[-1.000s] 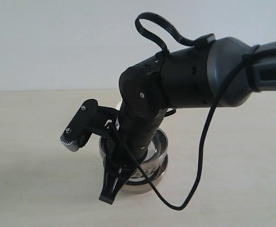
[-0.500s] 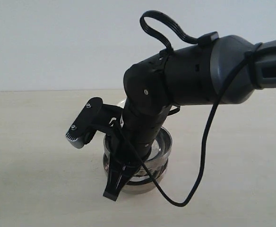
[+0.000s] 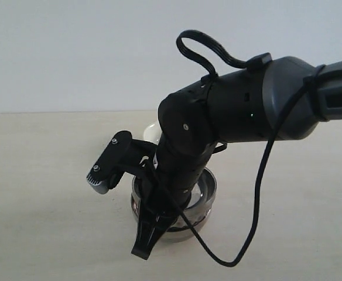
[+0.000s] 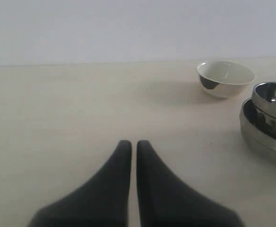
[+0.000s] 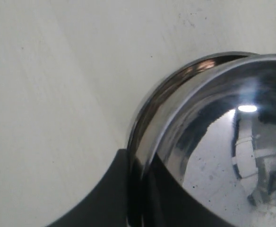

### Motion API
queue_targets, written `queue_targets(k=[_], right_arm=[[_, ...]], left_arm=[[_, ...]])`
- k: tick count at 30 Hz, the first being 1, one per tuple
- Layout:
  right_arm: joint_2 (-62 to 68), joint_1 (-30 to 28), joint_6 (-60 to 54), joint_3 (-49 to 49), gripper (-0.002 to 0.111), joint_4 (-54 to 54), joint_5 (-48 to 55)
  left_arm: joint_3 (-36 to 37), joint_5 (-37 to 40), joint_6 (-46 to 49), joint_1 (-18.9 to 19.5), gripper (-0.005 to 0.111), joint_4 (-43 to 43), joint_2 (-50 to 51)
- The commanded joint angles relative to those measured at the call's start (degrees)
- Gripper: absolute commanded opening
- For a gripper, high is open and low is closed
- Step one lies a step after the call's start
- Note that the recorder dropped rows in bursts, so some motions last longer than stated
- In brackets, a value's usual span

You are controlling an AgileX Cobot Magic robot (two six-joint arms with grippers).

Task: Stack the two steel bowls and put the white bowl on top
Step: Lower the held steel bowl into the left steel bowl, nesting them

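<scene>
With the upper steel bowl tilted inside the lower steel bowl, my right gripper will open, regrip the upper steel bowl's rim [image 5: 162,126] and level it.
The upper steel bowl [image 3: 203,182] sits tilted inside the lower steel bowl [image 3: 190,225] on the table. My right gripper [image 3: 152,227] is shut on the upper bowl's near rim. In the right wrist view one finger [image 5: 102,196] is outside the wall and the other lies inside the upper steel bowl [image 5: 223,146], with the lower bowl's rim [image 5: 176,81] showing around it. The white bowl [image 3: 152,133] peeks out behind the arm. In the left wrist view the white bowl [image 4: 225,78] stands upright and empty beyond both steel bowls [image 4: 265,137]. My left gripper [image 4: 134,144] is shut, empty, well above the table.
The right arm and its dangling black cable [image 3: 250,234] cover most of the stack in the exterior view. Bare beige table [image 3: 48,205] lies to the left and right. A plain pale wall [image 3: 71,52] runs behind it.
The right arm has shifted a little right and down with the upper steel bowl, which now sits lower in the other bowl. More of the white bowl shows behind the arm.
</scene>
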Motion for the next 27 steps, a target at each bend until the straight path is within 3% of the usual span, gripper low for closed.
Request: queue_targets(k=[1,27], right_arm=[[-0.43,-0.2,-0.17,0.25,0.0,0.27,-1.22],[-0.43,-0.2,1.02,0.25,0.0,2.83,-1.8]], left_arm=[[0.2,-0.07,-0.36,0.13,0.004,0.04,-0.15],[0.2,-0.07,-0.36,0.13,0.004,0.04,-0.15]])
